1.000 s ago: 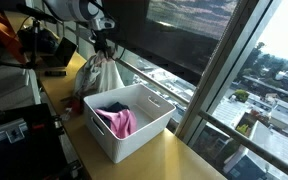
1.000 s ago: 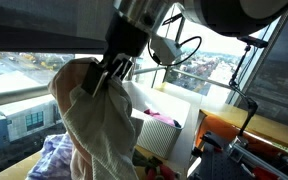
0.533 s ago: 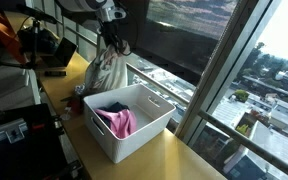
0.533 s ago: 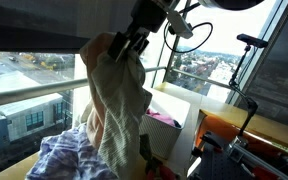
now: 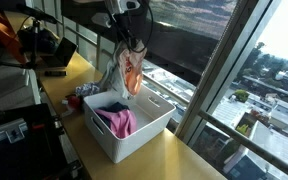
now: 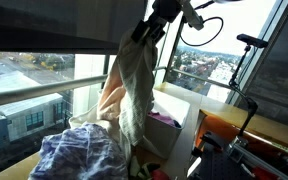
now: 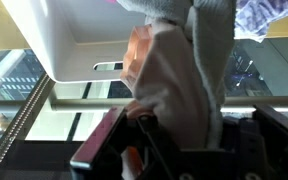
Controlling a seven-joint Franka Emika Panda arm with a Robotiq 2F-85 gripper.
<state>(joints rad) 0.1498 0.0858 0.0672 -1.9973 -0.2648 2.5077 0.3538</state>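
Note:
My gripper is to release the peach cloth garment inside the white plastic basket (image 5: 131, 105) (image 7: 132, 14), up against the pink garment. The peach garment now hangs from my gripper with its lower end down near the basket's rim.
My gripper (image 5: 131, 38) is shut on a pale grey and peach cloth garment (image 5: 129, 70), which hangs from it high above the far edge of the white plastic basket (image 5: 144, 128). In the other exterior view the gripper (image 6: 150, 31) holds the same garment (image 6: 132, 88) stretched down over a pile of clothes. In the wrist view the garment (image 7: 179, 70) fills the middle and hides the fingertips; the basket (image 7: 79, 40) lies beyond it. A pink garment (image 5: 119, 122) lies inside the basket.
A blue plaid garment (image 6: 79, 158) lies on the wooden counter (image 5: 169, 158) beside the basket. Window glass and a metal frame (image 5: 219, 70) run close behind the basket. Cables and equipment (image 5: 39, 45) crowd the counter's far end.
The gripper has risen and moved toward the basket, carrying the pale garment with it. The garment's lower part now hangs near the basket's rim.

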